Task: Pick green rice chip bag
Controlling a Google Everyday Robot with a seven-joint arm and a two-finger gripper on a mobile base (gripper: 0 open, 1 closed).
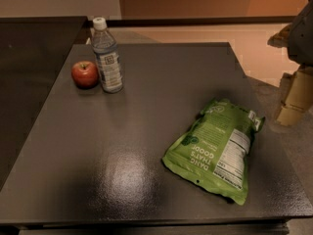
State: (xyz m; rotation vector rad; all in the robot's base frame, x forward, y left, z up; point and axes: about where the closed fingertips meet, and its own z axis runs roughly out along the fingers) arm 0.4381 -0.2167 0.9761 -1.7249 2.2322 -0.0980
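Observation:
The robot's gripper needs to close on the far half (227,123) of the green rice chip bag, just beyond the bag's white nutrition label.
The green rice chip bag (215,148) lies flat on the dark table (146,131) near the front right, with its white lettering and nutrition label facing up. My gripper (284,75) hangs at the right edge of the view, above and to the right of the bag and beyond the table's right edge, partly cut off by the frame. Its two cream fingers (295,99) stand apart and hold nothing. It is not touching the bag.
A clear water bottle (106,58) with a white cap stands upright at the back left of the table. A red apple (85,74) sits just left of it. A second dark surface (29,67) adjoins on the left, and a wall runs behind.

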